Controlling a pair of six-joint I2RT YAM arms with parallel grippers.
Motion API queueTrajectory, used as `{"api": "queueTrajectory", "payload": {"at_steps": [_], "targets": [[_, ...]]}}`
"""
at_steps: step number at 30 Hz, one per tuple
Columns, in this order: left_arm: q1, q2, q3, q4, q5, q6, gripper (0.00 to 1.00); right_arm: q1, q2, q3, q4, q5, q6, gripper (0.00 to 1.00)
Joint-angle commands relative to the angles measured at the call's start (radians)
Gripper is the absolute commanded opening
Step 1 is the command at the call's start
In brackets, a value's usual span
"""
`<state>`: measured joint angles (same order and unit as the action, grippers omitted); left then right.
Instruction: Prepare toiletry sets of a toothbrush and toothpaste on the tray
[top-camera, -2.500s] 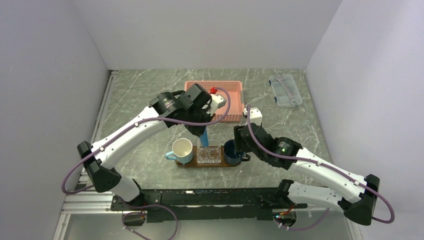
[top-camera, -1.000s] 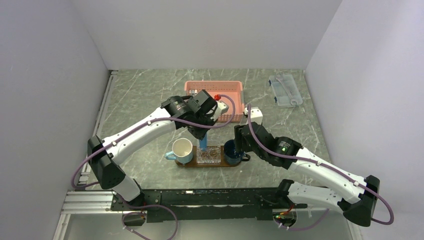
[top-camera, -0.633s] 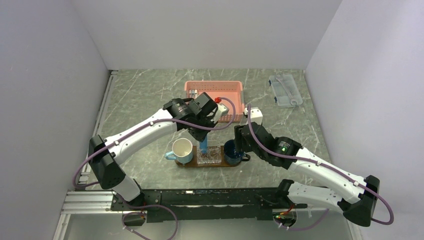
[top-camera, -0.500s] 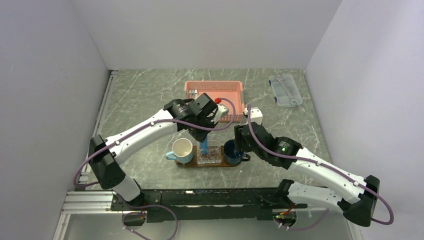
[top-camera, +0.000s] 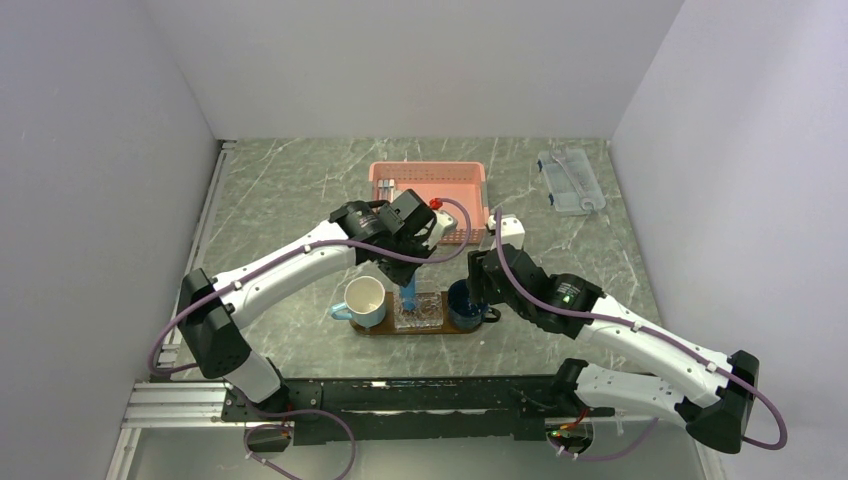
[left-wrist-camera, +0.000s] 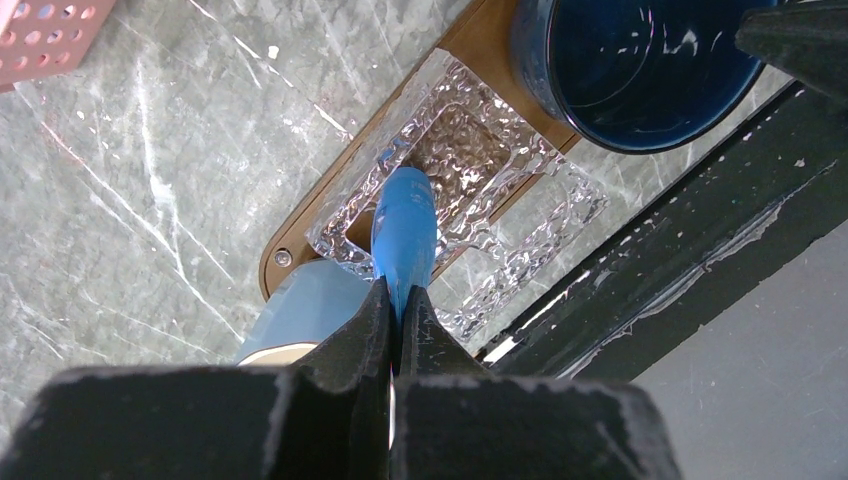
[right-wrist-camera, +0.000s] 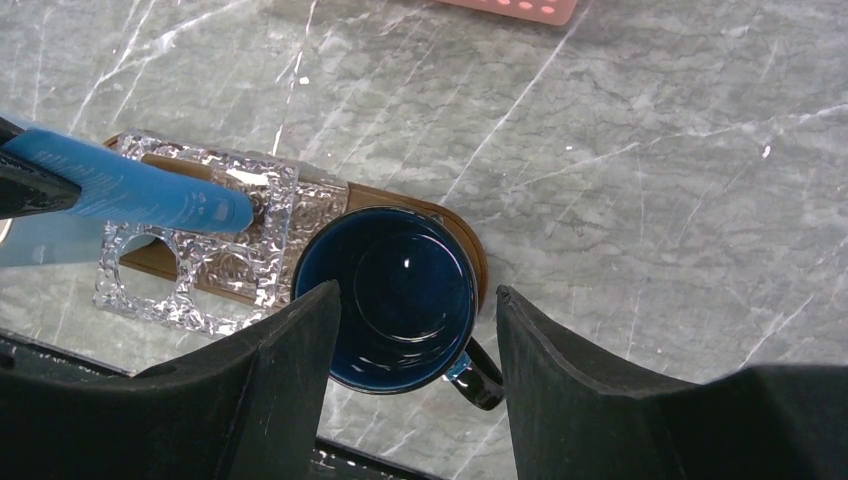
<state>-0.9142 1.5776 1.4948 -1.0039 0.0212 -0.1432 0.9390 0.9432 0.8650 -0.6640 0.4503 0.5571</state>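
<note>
I should use my left gripper to stand the blue toothpaste tube, now hanging into the glass dish, with its cap down in the glass dish's end (top-camera: 409, 306) (left-wrist-camera: 401, 182) beside the light blue mug.
The dark brown wooden tray (top-camera: 378, 328) lies near the front edge and carries a light blue mug (top-camera: 364, 300), a clear textured glass dish (top-camera: 428, 312) and a dark blue mug (top-camera: 463, 306). My left gripper (left-wrist-camera: 395, 300) is shut on the flat end of the blue toothpaste tube (left-wrist-camera: 404, 228), which hangs cap-down into the glass dish (left-wrist-camera: 470, 165). The tube also shows in the right wrist view (right-wrist-camera: 140, 190) and in the top view (top-camera: 408, 292). My right gripper (right-wrist-camera: 415, 300) is open above the dark blue mug (right-wrist-camera: 395, 295). Toothbrushes show in the pink basket.
A pink slotted basket (top-camera: 432, 195) stands behind the tray, partly hidden by my left arm. A clear plastic box (top-camera: 570, 181) lies at the back right. The black front rail (top-camera: 400, 400) runs just below the tray.
My left gripper has lowered the toothpaste tube from above the tray down into the glass dish. The right arm has stayed still over the dark blue mug.
</note>
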Motion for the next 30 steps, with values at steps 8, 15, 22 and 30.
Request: {"api": "queueTrajectory", "payload": {"at_steps": [8, 15, 22, 30], "targets": [[-0.008, -0.027, -0.011, 0.040, -0.018, -0.013, 0.00, -0.003, -0.009, -0.005, 0.038, -0.002, -0.001, 0.61], [-0.008, -0.027, -0.024, 0.048, -0.018, -0.016, 0.00, -0.003, -0.007, -0.010, 0.043, -0.005, 0.001, 0.61], [-0.008, -0.013, -0.025, 0.052, -0.018, -0.013, 0.00, -0.003, -0.008, -0.009, 0.041, -0.004, 0.000, 0.61], [-0.009, -0.006, -0.031, 0.056, -0.018, -0.016, 0.00, -0.003, -0.010, -0.006, 0.038, -0.004, -0.002, 0.61]]}}
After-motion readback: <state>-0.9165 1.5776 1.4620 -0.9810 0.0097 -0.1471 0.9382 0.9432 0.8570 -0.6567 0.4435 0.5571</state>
